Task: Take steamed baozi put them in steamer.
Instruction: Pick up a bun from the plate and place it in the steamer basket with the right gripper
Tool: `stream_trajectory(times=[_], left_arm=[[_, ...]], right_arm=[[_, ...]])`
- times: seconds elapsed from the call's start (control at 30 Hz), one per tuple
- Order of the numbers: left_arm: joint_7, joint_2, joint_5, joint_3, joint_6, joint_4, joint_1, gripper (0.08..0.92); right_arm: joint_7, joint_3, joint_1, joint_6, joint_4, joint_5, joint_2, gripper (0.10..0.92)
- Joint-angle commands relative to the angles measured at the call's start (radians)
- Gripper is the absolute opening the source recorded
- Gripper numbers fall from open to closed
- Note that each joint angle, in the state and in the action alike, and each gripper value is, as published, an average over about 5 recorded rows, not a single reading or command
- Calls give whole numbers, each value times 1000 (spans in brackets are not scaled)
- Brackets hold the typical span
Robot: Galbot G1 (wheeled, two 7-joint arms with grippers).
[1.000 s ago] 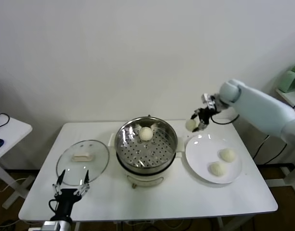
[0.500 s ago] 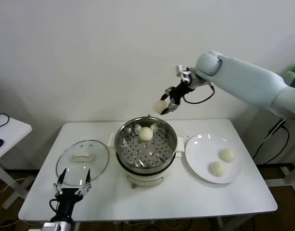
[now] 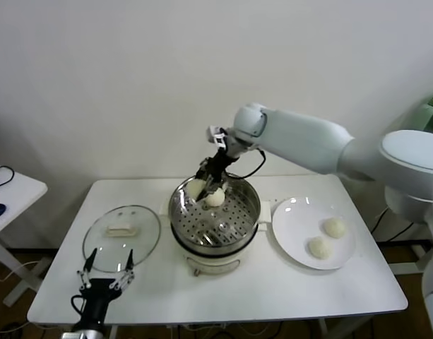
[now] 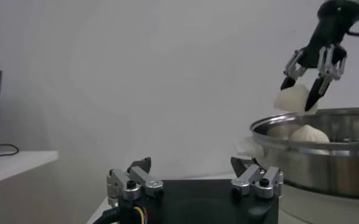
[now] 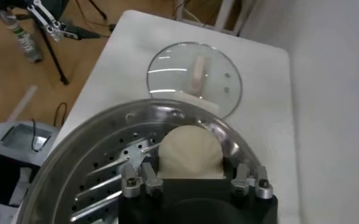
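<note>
My right gripper has the baozi, held over the steamer's rim now. It will let go of it on the perforated tray's lid side (image 3: 196, 219) (image 5: 145, 156), nearer the front than the other baozi.
The steel steamer (image 3: 215, 229) stands mid-table with one baozi (image 3: 215, 198) on its perforated tray. My right gripper (image 3: 204, 183) is shut on a second cream-white baozi (image 3: 196, 188) and holds it over the steamer's far left rim; that bun fills the space between the jaws in the right wrist view (image 5: 189, 153), with the tray (image 5: 100, 182) below. Two more baozi (image 3: 335, 227) (image 3: 318, 247) lie on the white plate (image 3: 294, 219) to the right. My left gripper (image 3: 104, 275) is open and empty at the table's front left edge; its own view shows the steamer (image 4: 319, 159) and the held bun (image 4: 292, 97).
The glass lid (image 3: 121, 236) with its white handle lies flat left of the steamer, just beyond my left gripper. A second white table (image 3: 8, 198) stands at the far left. A pale green object (image 3: 429, 116) sits at the right edge.
My right arm has swung left from above the plate to over the steamer, first rising and then lowering toward the tray, carrying the baozi. The left arm has not moved.
</note>
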Motion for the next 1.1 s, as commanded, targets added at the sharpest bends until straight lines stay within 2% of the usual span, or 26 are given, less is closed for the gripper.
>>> stream_trajectory(times=[0.03,1.1], left_arm=[[-2,6,-10,-4,-8,-12,24,823],[-2,-3,-13,-1,-3,5,6,823]], right_arm=[[8,-42,-44,-11,-35,15,87,679],[-10,-72,-72,12,-26,-55,61,679]])
